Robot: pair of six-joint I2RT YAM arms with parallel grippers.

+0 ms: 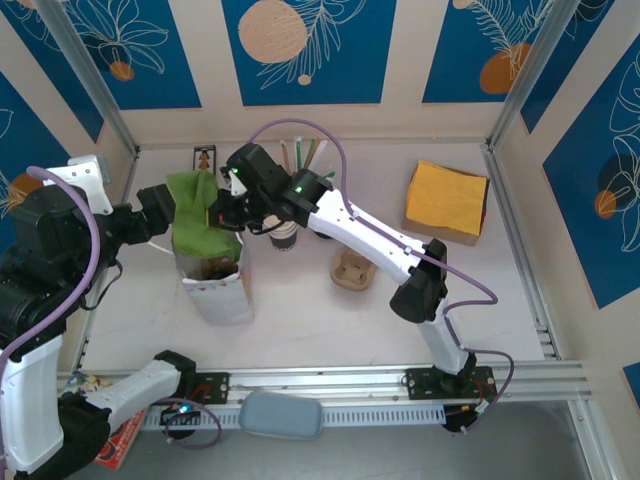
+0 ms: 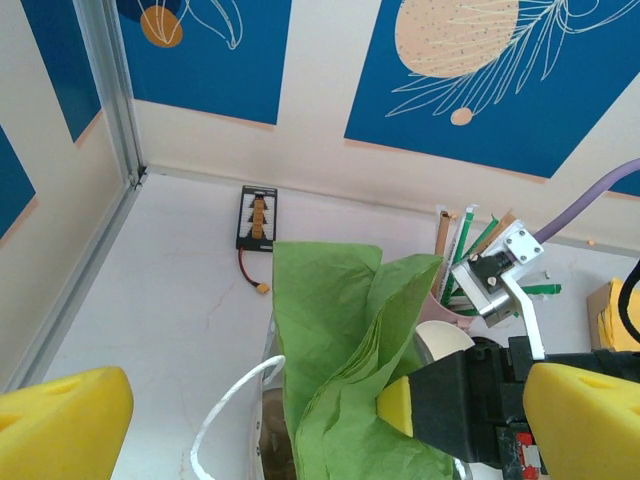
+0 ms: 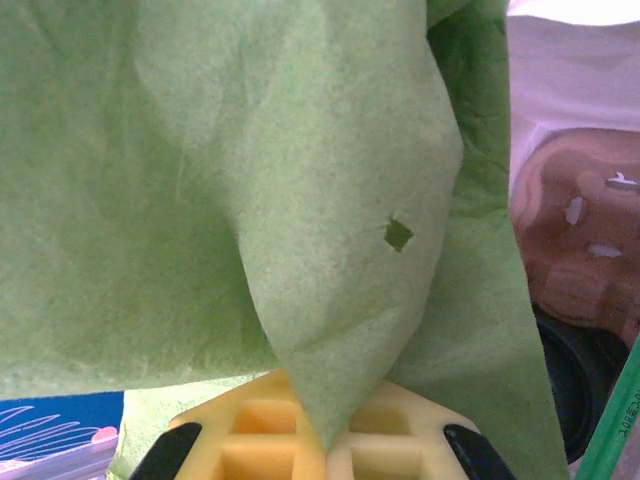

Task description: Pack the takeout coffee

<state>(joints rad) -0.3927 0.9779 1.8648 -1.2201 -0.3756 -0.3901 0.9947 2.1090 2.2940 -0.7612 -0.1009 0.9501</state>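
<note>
I need to let the green napkins go from my right gripper in the opening of the white paper bag (image 1: 207, 246).
A white paper bag (image 1: 220, 295) stands open at the left of the table, its cord handle (image 2: 232, 400) showing in the left wrist view. A bunch of green napkins (image 1: 200, 215) (image 2: 340, 330) (image 3: 250, 180) hangs over the bag's mouth, and my right gripper (image 1: 228, 205) (image 3: 325, 440) is shut on its edge. My left gripper (image 1: 163, 215) (image 2: 320, 430) is open, with its yellow pads wide apart on either side of the bag's mouth and the napkins. Something brown (image 1: 215, 268) lies inside the bag.
A lidless paper cup (image 1: 285, 237) (image 2: 447, 345) stands just right of the bag, under my right arm. Behind it is a holder of straws (image 1: 305, 155) (image 2: 470, 250). A brown cup carrier (image 1: 352, 270), yellow napkins (image 1: 447, 198) and a black board (image 1: 205, 158) (image 2: 257, 215) lie around.
</note>
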